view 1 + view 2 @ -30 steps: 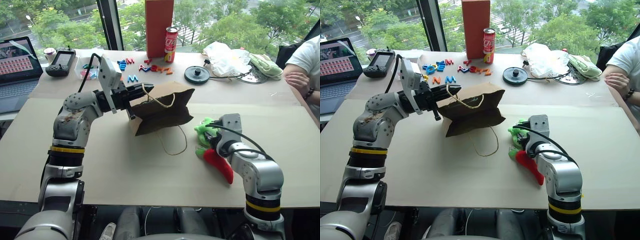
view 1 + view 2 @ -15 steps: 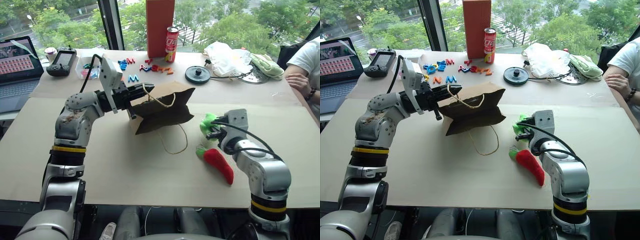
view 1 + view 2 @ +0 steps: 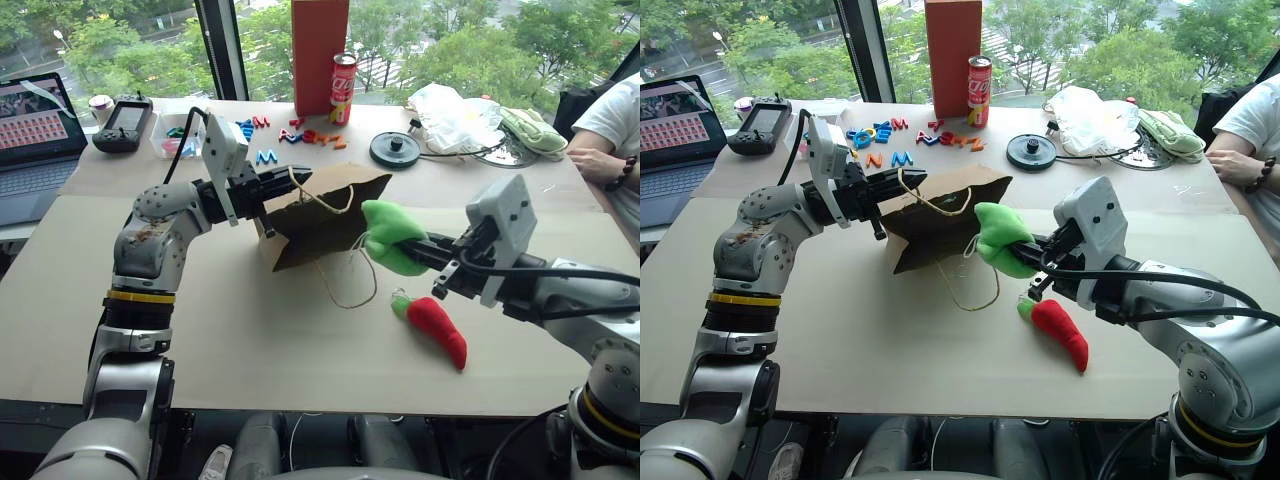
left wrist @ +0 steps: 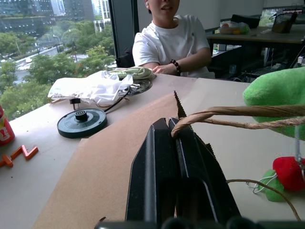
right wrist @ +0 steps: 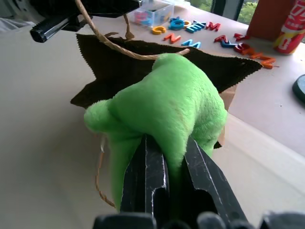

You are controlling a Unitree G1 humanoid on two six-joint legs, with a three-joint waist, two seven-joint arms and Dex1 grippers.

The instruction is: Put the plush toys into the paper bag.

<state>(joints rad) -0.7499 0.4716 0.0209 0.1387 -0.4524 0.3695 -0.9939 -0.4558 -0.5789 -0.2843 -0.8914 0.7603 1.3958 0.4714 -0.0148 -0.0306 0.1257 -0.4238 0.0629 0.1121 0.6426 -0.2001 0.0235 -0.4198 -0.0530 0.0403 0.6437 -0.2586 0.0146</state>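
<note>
My right gripper should release the green plush toy, now held just in front of the bag's mouth, so that I leave it just inside the dark opening of the brown paper bag (image 3: 331, 204) (image 5: 143, 74).
The brown paper bag (image 3: 325, 215) lies tilted on the table with its dark mouth facing right. My left gripper (image 3: 283, 184) is shut on one of its twine handles (image 4: 224, 114). My right gripper (image 3: 425, 252) is shut on the bright green plush toy (image 3: 388, 236) and holds it in the air just in front of the bag's mouth. In the right wrist view the green toy (image 5: 164, 107) bulges over both black fingers (image 5: 145, 171). The red chili plush toy (image 3: 438, 328) lies on the table below my right arm.
At the back stand a tall red-orange box (image 3: 320, 50) and a cola can (image 3: 342, 88), with coloured plastic letters (image 3: 290, 132) in front. A laptop (image 3: 35, 130) and a handheld controller (image 3: 122, 122) sit far left. A black disc (image 3: 394, 148), a white plastic bag (image 3: 455, 115) and a person's arm (image 3: 610, 150) are at the right.
My right gripper has shut on the green toy and lifted it off the table, up and left toward the bag's mouth. The chili stays put; my left arm holds still.
</note>
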